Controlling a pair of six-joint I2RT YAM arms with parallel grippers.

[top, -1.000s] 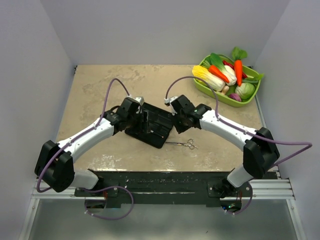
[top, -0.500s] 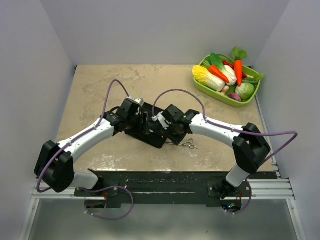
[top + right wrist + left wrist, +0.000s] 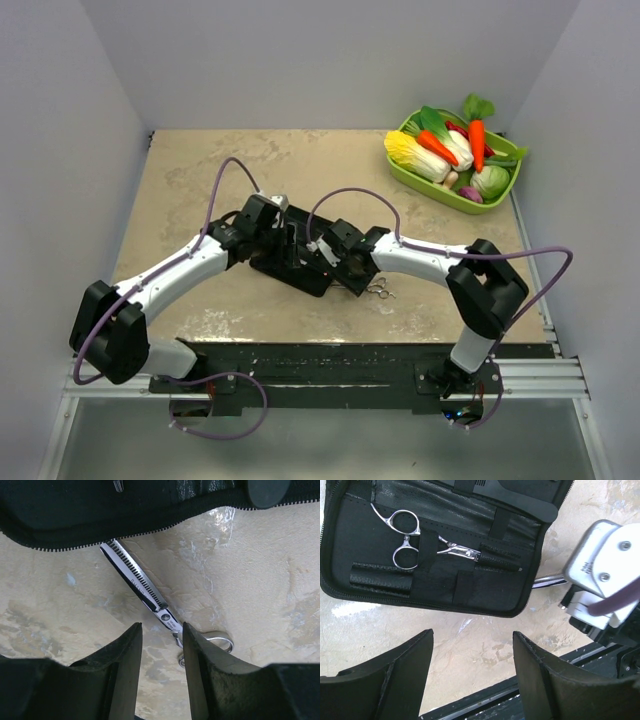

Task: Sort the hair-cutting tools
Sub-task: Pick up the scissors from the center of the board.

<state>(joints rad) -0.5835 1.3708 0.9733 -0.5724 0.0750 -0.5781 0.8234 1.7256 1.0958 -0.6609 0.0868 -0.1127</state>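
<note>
Scissor blades slant across my right fingers; I'll align, grip near the pivot (image 3: 165,616), then tuck the thinning scissors in.
An open black case (image 3: 300,262) lies mid-table. One pair of silver scissors (image 3: 405,537) is tucked under its straps, ring handles to the left. A second pair, thinning scissors (image 3: 145,592), lies loose on the table by the case's zip edge (image 3: 100,535) and also shows in the top view (image 3: 378,290). My right gripper (image 3: 161,635) is open with a narrow gap, low over that pair's pivot, empty; it also shows in the top view (image 3: 345,268). My left gripper (image 3: 472,655) is open and empty, above the table beside the case (image 3: 470,587). I cannot make out the combs clearly.
A green tray (image 3: 452,198) of toy vegetables stands at the back right corner. The right arm's wrist housing (image 3: 605,570) sits close to the case's right side. The black base rail (image 3: 320,365) runs along the near table edge.
My right gripper has swung left and nearer, from the case's right edge down to the loose scissors. The left arm has stayed put.
</note>
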